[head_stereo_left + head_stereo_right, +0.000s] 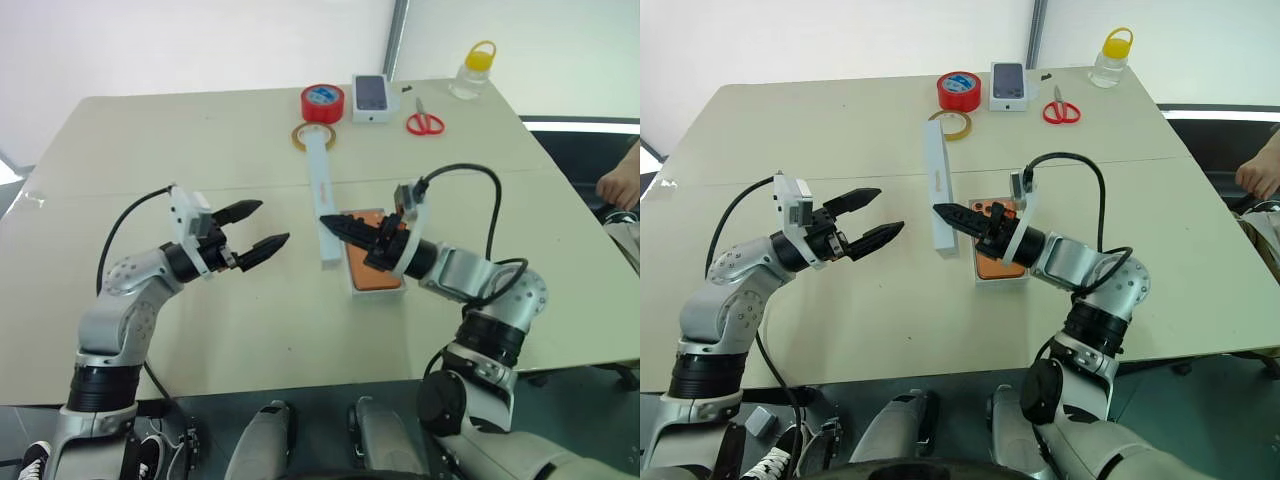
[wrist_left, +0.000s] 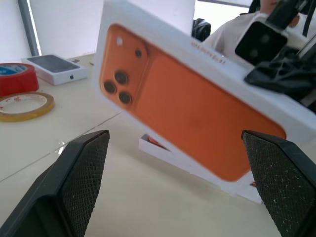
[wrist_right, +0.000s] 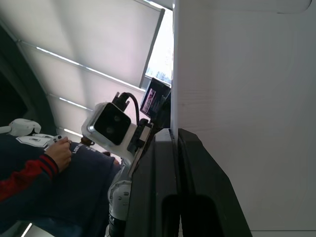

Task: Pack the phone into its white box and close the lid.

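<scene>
My right gripper needs to let go of the lid on the white box's edge (image 1: 354,243) nearest my left gripper, over the orange phone.
The lid (image 1: 322,190) stands on its long edge above the table, and my right gripper (image 1: 330,223) is shut on its upper edge. Its outer face with the orange phone picture (image 2: 187,103) is turned to my left gripper (image 1: 255,228), which hangs open a short way to the left of it, with nothing between its fingers. The plain white inner face (image 3: 247,123) is turned to the right arm. The orange phone (image 1: 998,266) lies in the white box (image 1: 1000,282) on the table, just right of the lid and partly hidden under my right hand.
At the table's far side lie a red tape roll (image 1: 322,102), a tan tape ring (image 1: 312,136), a smaller white box with a dark phone picture (image 1: 370,97), red scissors (image 1: 425,123) and a yellow-capped bottle (image 1: 472,70). A person's hand (image 1: 620,185) rests at the right edge.
</scene>
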Controlling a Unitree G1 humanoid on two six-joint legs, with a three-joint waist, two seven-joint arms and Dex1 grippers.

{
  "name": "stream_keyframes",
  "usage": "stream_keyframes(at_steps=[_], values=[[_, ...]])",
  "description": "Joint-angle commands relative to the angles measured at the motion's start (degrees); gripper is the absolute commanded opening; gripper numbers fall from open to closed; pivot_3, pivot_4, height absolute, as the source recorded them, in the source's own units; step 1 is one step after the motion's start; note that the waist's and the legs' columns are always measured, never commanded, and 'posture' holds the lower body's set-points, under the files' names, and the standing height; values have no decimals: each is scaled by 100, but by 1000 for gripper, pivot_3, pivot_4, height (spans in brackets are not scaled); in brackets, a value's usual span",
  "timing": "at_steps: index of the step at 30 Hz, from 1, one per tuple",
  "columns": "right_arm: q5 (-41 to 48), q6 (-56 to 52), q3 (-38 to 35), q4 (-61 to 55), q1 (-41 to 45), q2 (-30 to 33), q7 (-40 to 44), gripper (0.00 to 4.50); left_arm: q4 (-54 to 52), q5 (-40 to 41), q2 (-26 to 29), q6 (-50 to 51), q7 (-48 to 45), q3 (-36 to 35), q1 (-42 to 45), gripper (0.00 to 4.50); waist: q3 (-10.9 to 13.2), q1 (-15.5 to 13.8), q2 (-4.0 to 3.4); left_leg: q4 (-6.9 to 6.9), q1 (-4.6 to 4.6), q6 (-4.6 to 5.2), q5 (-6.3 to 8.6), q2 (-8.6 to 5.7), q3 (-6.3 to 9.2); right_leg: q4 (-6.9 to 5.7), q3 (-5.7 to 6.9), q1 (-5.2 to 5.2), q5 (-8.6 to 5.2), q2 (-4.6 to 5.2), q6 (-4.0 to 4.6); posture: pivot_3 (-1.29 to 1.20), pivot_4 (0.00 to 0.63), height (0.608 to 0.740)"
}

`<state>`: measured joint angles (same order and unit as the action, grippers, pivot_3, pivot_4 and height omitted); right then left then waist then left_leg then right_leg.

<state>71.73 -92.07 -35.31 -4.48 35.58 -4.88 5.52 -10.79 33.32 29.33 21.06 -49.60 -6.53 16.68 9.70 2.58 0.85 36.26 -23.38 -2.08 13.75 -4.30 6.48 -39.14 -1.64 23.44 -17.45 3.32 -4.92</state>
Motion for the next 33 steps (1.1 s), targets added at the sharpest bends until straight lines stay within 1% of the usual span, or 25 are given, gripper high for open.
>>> stream_keyframes(at_steps=[1,3,5,8,11,14,16,18,22,23,24,25,27,31,33], values=[[453,34,317,-349,-229,-30,-204,22,-319,154,18,78,54,-101,-68,4500,0,-4,0,0,0,0,0,0,0,0,0,0,0,0,0,0,150,740],[652,20,526,-300,-380,44,-295,22,-337,135,21,93,28,-53,-94,4500,0,-6,0,1,0,0,0,0,0,0,0,-1,0,0,0,0,150,740],[406,74,895,-520,-583,231,-249,22,-340,81,28,83,5,11,-103,4500,0,-5,0,1,0,1,0,0,-1,0,0,-1,0,0,0,0,150,740],[379,356,1036,-382,-702,279,-352,22,-301,-64,25,-12,-30,137,-122,4500,0,-1,0,0,0,1,-1,0,-1,1,2,-2,0,0,0,0,150,740],[420,654,1044,-90,-656,253,-514,22,-268,-213,2,-81,-20,263,-174,4500,0,2,0,0,1,2,-1,0,-1,0,1,-2,0,-2,0,0,150,740],[281,1050,1097,104,-559,274,-629,22,-223,-207,-85,3,2,380,-233,4500,0,1,0,0,1,2,-1,0,-2,1,0,-2,0,-3,0,0,150,740],[235,1129,1184,267,-518,366,-624,0,-109,-370,-181,-42,123,486,-242,3990,0,-6,0,0,1,2,-1,0,-2,2,0,-3,0,-2,0,0,150,740],[155,1212,1240,455,-479,489,-634,0,62,-565,-299,-156,258,564,-212,3217,0,-7,0,1,2,2,-1,0,-1,2,1,-5,0,-2,0,0,150,740],[218,1309,1255,826,-299,783,-514,0,520,-742,-688,-171,516,713,85,1386,-1,-11,0,1,5,3,-1,0,-1,2,3,-9,0,-3,0,0,150,740],[232,1329,1268,897,-235,858,-444,0,675,-826,-838,-251,612,747,186,847,-1,-18,0,3,6,3,-1,0,0,2,5,-12,0,-3,0,0,150,740],[252,1346,1280,956,-189,910,-414,0,810,-885,-968,-293,704,760,277,397,-2,-18,1,5,6,4,-2,0,0,3,6,-14,0,-3,-1,0,150,740],[261,1356,1304,997,-154,949,-389,0,922,-933,-1060,-317,756,774,350,80,-3,-18,2,6,6,5,-2,-1,-1,3,6,-16,0,-3,-1,0,150,740],[247,1376,1317,1127,-101,1042,-304,0,1137,-1169,-1173,-504,750,956,444,80,-3,-3,2,4,5,5,-2,-1,-1,4,6,-15,0,-3,-1,0,150,740],[322,1270,1395,1221,-85,1181,-183,0,1350,-1264,-1359,-577,720,1075,577,80,-3,-9,1,4,6,5,-2,0,-1,3,5,-15,0,-4,-1,0,150,740],[358,1329,1365,1227,-86,1190,-227,595,1463,-1303,-1427,-608,721,1086,664,0,-3,-14,1,4,6,5,-2,0,-1,3,5,-15,0,-4,-1,0,150,740]])
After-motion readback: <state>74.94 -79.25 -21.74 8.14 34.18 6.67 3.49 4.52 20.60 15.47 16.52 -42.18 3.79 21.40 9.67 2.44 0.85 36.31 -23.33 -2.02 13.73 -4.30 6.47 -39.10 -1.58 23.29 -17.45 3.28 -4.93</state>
